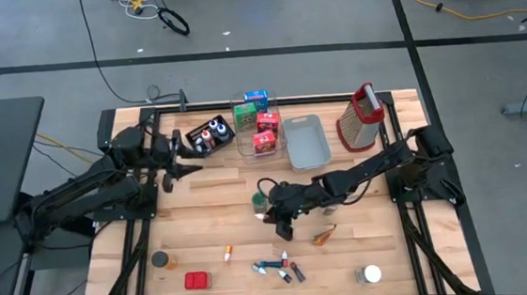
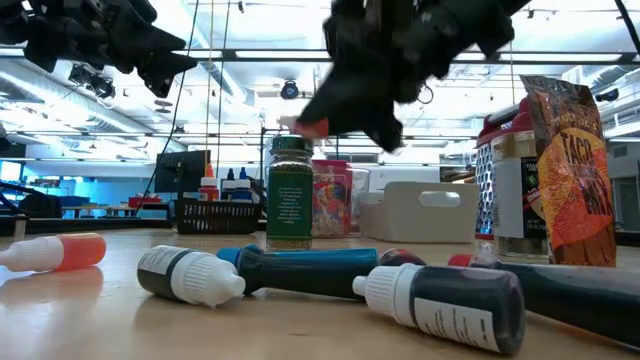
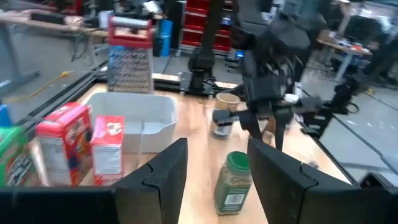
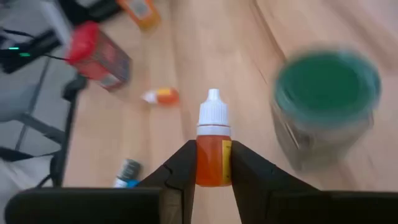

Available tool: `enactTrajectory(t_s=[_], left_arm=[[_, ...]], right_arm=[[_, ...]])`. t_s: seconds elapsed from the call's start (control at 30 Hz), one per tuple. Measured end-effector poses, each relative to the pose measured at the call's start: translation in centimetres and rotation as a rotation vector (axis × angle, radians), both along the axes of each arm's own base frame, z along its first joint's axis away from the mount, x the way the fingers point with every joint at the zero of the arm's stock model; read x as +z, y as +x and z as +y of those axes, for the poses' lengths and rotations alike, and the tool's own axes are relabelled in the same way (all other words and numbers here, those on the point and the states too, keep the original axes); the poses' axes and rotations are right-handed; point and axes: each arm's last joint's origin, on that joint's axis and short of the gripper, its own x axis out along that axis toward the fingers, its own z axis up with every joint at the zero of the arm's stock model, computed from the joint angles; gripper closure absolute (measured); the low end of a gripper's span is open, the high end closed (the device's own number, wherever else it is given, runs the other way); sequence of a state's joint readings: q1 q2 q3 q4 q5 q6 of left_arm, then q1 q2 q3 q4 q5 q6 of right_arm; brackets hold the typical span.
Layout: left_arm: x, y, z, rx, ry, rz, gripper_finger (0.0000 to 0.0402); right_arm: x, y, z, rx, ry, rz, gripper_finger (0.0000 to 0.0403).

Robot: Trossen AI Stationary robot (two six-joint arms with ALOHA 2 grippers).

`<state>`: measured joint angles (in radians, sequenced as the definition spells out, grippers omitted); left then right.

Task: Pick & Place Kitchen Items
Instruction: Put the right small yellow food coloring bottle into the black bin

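The small orange bottle's white cap [image 1: 259, 216] sticks out past my right gripper's fingers, so my left gripper closes on it next.
My right gripper [image 1: 279, 225] hangs over the middle of the table, shut on a small orange bottle with a white cap [image 4: 212, 140]. A green-lidded spice jar [image 1: 260, 201] stands on its base right beside it, also seen in the right wrist view [image 4: 326, 102] and the low view [image 2: 290, 195]. Several more small bottles [image 1: 278, 267], a red can [image 1: 197, 281], a dark jar [image 1: 161, 259] and a white-lidded jar [image 1: 371, 274] sit on the table's near part. My left gripper [image 3: 214, 168] is open and held up at the far left [image 1: 175, 166], touching nothing. My right gripper pinches the orange body of the bottle [image 4: 213, 167] between its two fingers, one on each side. The white cap [image 4: 212, 112] sticks out past the fingertips, in line with them. The fingers slant downward, and the bottle is lifted clear of the table.
Along the far edge stand a black basket of bottles [image 1: 211, 135], a clear bin with little boxes [image 1: 258, 124], a grey-blue tray [image 1: 306, 142] and a metal grater with a red handle [image 1: 360, 116]. An orange packet [image 1: 325, 235] stands upright near my right gripper.
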<state>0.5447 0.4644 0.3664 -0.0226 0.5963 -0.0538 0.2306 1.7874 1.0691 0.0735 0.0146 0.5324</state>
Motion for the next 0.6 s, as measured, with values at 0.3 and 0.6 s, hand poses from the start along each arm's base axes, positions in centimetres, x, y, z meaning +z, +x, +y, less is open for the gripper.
enactTrajectory(t_s=[0.3,0.6], left_arm=[[0.6,2.5,-1.9,-0.231,0.137,-0.102,0.0223],[-1.7,7.6,-3.7,-0.235,0.262,-0.059,0.0223]], right_arm=[[2.2,1.6,-2.0,0.055,-0.055,-0.268,0.0308],[2.2,1.8,-3.8,0.055,-0.032,-0.266,0.0307]])
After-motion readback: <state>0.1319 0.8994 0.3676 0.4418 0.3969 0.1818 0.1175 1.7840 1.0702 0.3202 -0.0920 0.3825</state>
